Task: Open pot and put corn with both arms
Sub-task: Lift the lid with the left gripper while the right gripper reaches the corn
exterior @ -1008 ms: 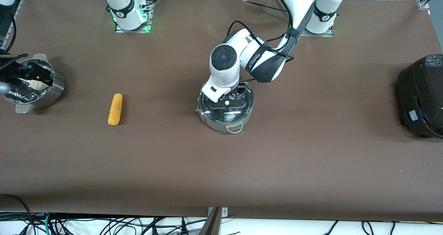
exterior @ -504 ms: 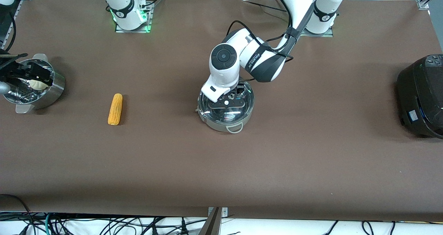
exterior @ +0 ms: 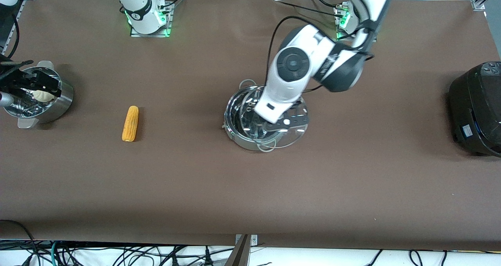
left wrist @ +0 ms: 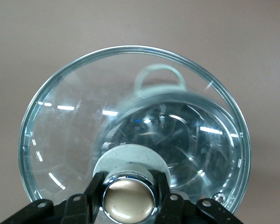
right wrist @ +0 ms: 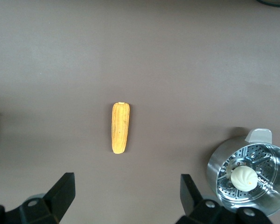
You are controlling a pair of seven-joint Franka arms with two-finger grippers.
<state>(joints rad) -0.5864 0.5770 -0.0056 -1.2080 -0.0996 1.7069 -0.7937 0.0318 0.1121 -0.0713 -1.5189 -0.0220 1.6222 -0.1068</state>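
I should release the glass lid from my left gripper on the table [exterior: 371, 144] between the steel pot and the black cooker.
The shiny steel pot [exterior: 239, 113] stands mid-table, uncovered on the side toward the right arm's end. My left gripper [exterior: 285, 122] is shut on the brass knob [left wrist: 128, 203] of the clear glass lid [exterior: 298, 134]. It holds the lid in the air, partly over the pot's rim toward the left arm's end. Through the lid [left wrist: 60, 140] the left wrist view shows the pot [left wrist: 186, 135] below. The yellow-orange corn [exterior: 130, 123] lies on the table between the pot and the right arm's end. My right gripper [exterior: 39, 84] is open and empty, high up; its wrist view shows the corn [right wrist: 120, 128].
A steel steamer pot [exterior: 62, 101] with a white bun [exterior: 42, 96] stands at the right arm's end and shows in the right wrist view [right wrist: 224, 163]. A big black cooker [exterior: 475, 105] stands at the left arm's end.
My left gripper has lifted the glass lid off the pot and carried it toward the left arm's end. The right arm has hardly moved.
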